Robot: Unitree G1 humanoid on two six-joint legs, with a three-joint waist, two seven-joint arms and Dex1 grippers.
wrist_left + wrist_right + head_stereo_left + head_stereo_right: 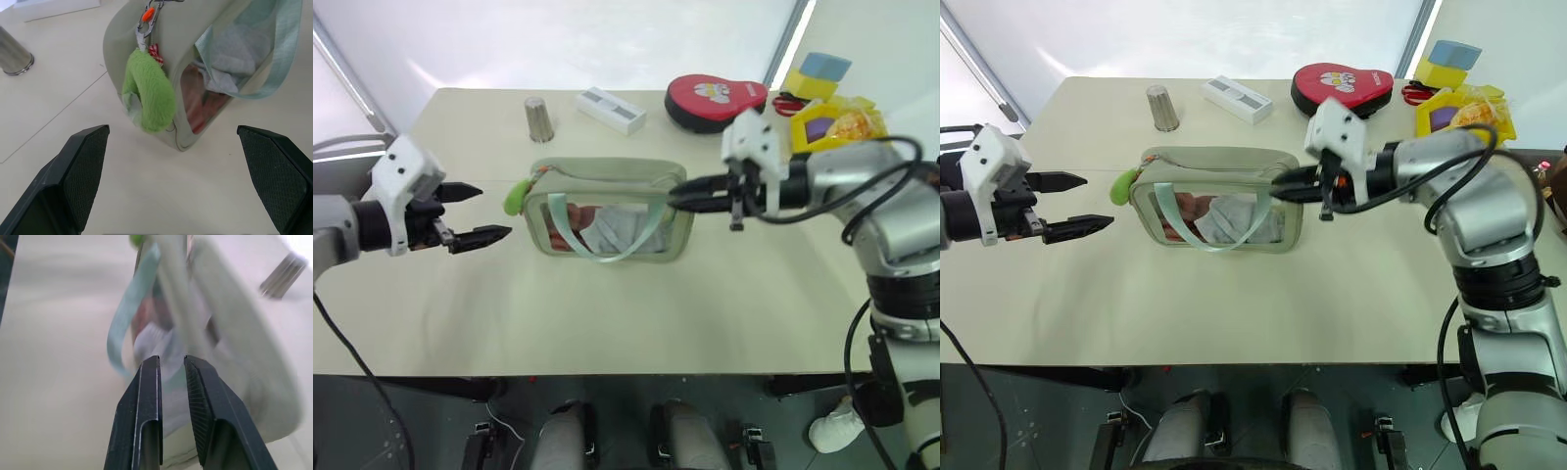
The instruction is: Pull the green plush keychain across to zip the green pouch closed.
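My right fingers nearly close over the pouch's clear side beside its rim; I should open them, pinch the pouch's rim (pixel 188 335), then pull the keychain.
The green pouch (pixel 607 184) stands upright mid-table, its clear side and pale strap loop (pixel 636 235) facing me. The green plush keychain (pixel 516 198) hangs off the pouch's left end; the left wrist view shows it (pixel 149 93) on a small clip with an orange-red bit. My left gripper (pixel 494 211) is open just left of the keychain, not touching it. My right gripper (pixel 674 202) is at the pouch's right end. Its fingers (pixel 149 382) are nearly together with a thin gap, and I cannot tell whether they pinch the pouch's edge.
At the back of the table stand a metal cup (pixel 539 119) and a white box (pixel 611 110). A red rounded case (pixel 715 100) and coloured blocks (pixel 827 93) sit at the back right. Bare tabletop (pixel 607 313) runs to the front edge.
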